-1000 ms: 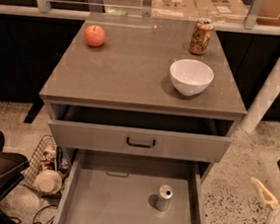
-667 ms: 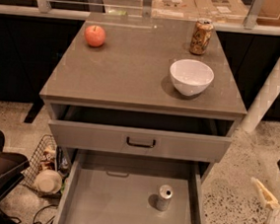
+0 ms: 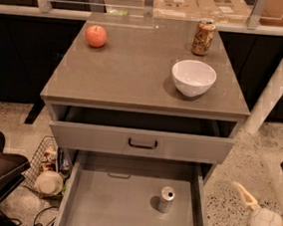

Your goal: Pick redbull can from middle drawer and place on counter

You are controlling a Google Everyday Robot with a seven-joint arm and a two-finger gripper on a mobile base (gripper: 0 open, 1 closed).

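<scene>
My gripper needs to next close on the upper part of the redbull can [image 3: 167,197], just under its shiny top, in the open middle drawer.
The redbull can [image 3: 166,199] is a slim silver can with a shiny top. It stands upright on the plain grey floor of the open middle drawer [image 3: 112,212], right of centre. The counter [image 3: 135,74] is the grey-brown slab above the drawers. My gripper [image 3: 236,215] is at the bottom right, outside the drawer's right wall and over the speckled floor. Its two pale fingers are spread apart and hold nothing. The can is to its left, apart from it.
On the counter stand a red apple [image 3: 96,35] at the back left, a brown-orange patterned can [image 3: 204,37] at the back right and a white bowl [image 3: 193,78]. The top drawer [image 3: 141,142] with a dark handle is slightly open. A wire basket [image 3: 48,168] sits on the floor at left.
</scene>
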